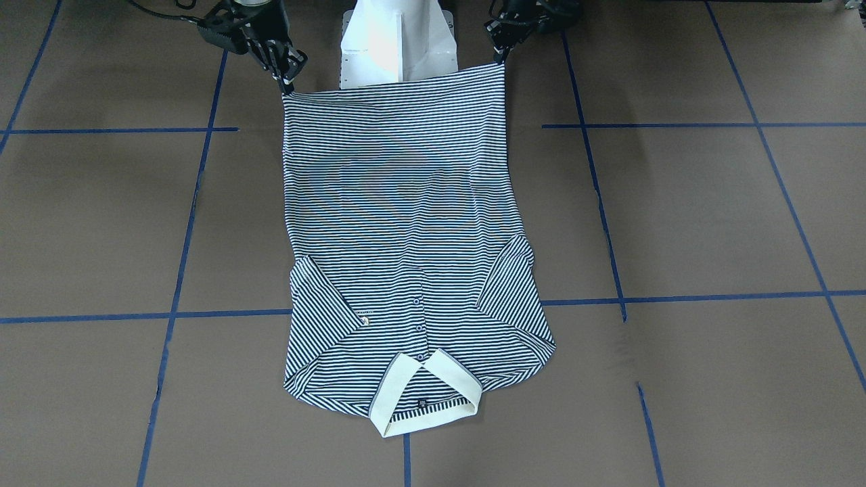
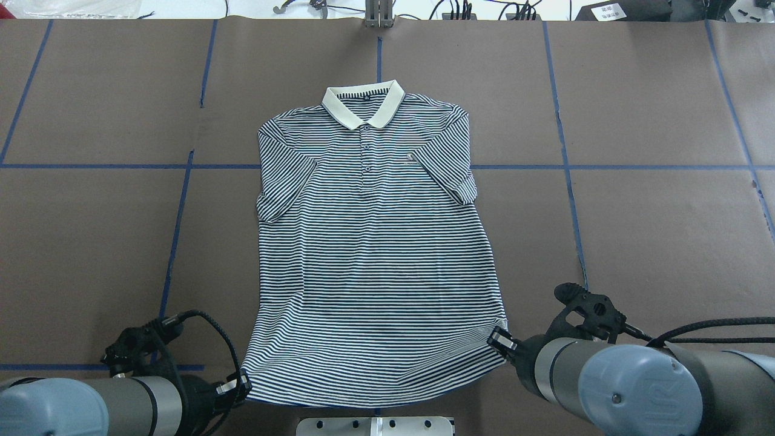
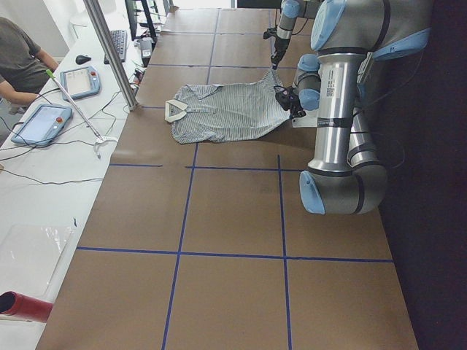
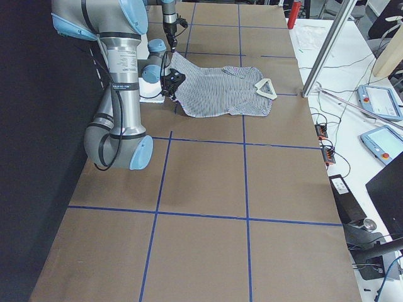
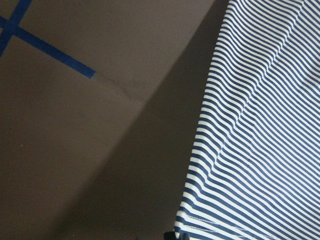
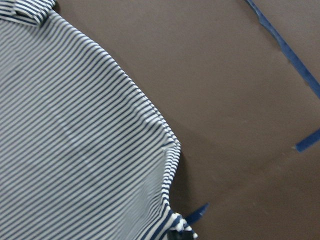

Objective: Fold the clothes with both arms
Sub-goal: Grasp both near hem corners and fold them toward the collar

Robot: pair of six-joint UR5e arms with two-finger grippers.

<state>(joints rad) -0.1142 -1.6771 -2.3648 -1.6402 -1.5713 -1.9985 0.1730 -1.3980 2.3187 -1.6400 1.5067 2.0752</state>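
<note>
Next, my left gripper releases the corner of the shirt's hem at the outer edge of the folded sleeve [image 1: 559, 329], near the shoulder of the shirt.
The striped polo shirt [image 2: 375, 254] lies face up on the brown table, with its cream collar [image 2: 363, 106] on the far side from the robot. The hem is stretched taut between both grippers and raised over the robot's base. My left gripper [image 2: 239, 387] is shut on the hem's left corner [image 1: 502, 64]. My right gripper [image 2: 499, 340] is shut on the hem's right corner [image 1: 284, 91]. In the left wrist view the shirt [image 5: 260, 125] hangs beside a shadowed table. The right wrist view shows the shirt [image 6: 75, 150] running down to the pinched corner.
The white pedestal base [image 1: 399, 40] sits right under the raised hem. Blue tape lines [image 2: 175, 230] cross the table. A person [image 3: 18, 58] sits at a side desk with tablets [image 3: 44, 124], and a metal post [image 3: 109, 51] stands at the table's far edge.
</note>
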